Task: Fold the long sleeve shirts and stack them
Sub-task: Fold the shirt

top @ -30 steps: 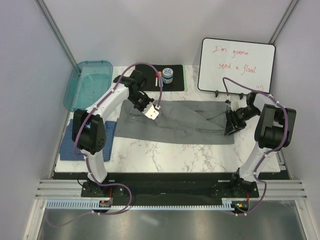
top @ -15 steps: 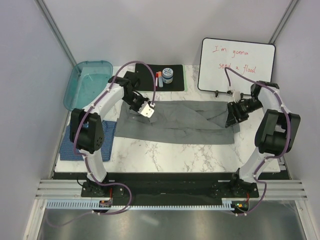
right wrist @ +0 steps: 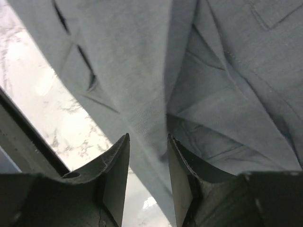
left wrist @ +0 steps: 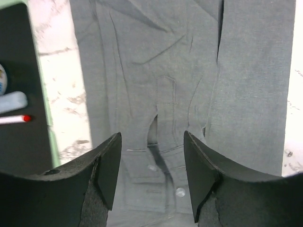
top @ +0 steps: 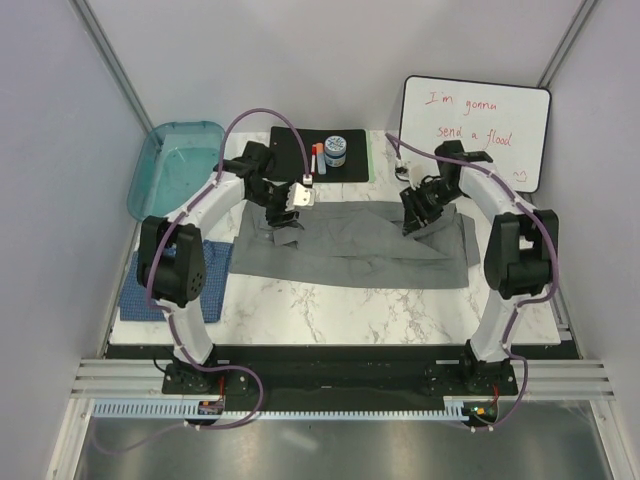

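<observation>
The grey shirt's folded edge curls up, so before folding further, my right hand's gripper pinches the shirt's loose corner point(right wrist: 160, 150) to flatten it over the layer below.
The grey long sleeve shirt point(top: 350, 245) lies spread across the marble table, partly folded lengthwise. My left gripper point(top: 285, 212) hovers over its left part. In the left wrist view the jaws point(left wrist: 151, 137) stand open above a buttoned sleeve cuff point(left wrist: 151, 172), with nothing between them. My right gripper point(top: 412, 222) is over the shirt's right part. Its jaws point(right wrist: 148, 138) stand apart with a fold of grey cloth point(right wrist: 142, 56) running between them, and marble shows beside the left finger. The blue towel point(top: 135, 295) lies flat at the table's left edge, partly hidden behind the left arm.
A teal tray point(top: 175, 165) stands at the back left. A black mat point(top: 300, 145) at the back holds a jar point(top: 336, 150) and a marker point(top: 318, 160). A whiteboard point(top: 472, 130) leans at the back right. Bare marble point(top: 340, 310) lies in front of the grey shirt.
My left gripper has opened and drawn back toward the shirt's far left edge. My right gripper has swung from the shirt's right end leftward over the cloth.
</observation>
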`<state>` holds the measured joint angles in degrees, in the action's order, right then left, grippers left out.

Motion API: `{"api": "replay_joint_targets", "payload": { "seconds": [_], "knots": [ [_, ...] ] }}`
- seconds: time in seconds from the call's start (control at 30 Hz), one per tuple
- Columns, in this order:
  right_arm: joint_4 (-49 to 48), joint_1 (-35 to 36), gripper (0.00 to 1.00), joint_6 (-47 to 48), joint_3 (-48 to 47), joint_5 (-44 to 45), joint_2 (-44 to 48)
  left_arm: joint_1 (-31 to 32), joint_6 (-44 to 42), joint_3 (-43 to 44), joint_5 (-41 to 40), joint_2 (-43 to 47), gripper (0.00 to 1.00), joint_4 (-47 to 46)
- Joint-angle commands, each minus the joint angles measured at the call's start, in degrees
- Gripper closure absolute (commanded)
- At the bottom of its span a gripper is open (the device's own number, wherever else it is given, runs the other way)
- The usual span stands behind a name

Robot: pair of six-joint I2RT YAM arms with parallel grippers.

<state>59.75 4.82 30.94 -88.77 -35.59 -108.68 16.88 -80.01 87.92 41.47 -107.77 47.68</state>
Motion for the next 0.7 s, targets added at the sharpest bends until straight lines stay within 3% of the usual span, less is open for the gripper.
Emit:
{"api": "replay_joint_targets", "payload": {
  "seconds": [0.0,0.17,0.33,0.57,0.67],
  "knots": [
    [-7.4,-0.6,0.56,-2.7,0.4,8.0,-4.7,-0.2,10.0,-4.8,-3.1,2.0,0.39,-8.9],
    [-12.6,-0.8,0.64,-3.0,1.1,16.4,-6.6,-0.3,13.7,-9.8,-8.2,3.6,0.37,-14.8],
    [-14.0,-1.1,0.68,-4.0,-0.2,16.7,-6.3,-0.4,24.4,-12.1,-12.6,5.7,0.37,-19.1],
    [-9.0,-1.5,0.56,-5.5,-3.0,6.5,-1.4,-0.4,27.2,-15.2,-10.4,8.1,0.34,-20.2],
    [-5.7,-1.6,0.48,-6.5,-4.9,2.2,-1.7,-0.2,24.0,-14.8,-10.2,7.6,0.33,-18.9]
  ]
}}
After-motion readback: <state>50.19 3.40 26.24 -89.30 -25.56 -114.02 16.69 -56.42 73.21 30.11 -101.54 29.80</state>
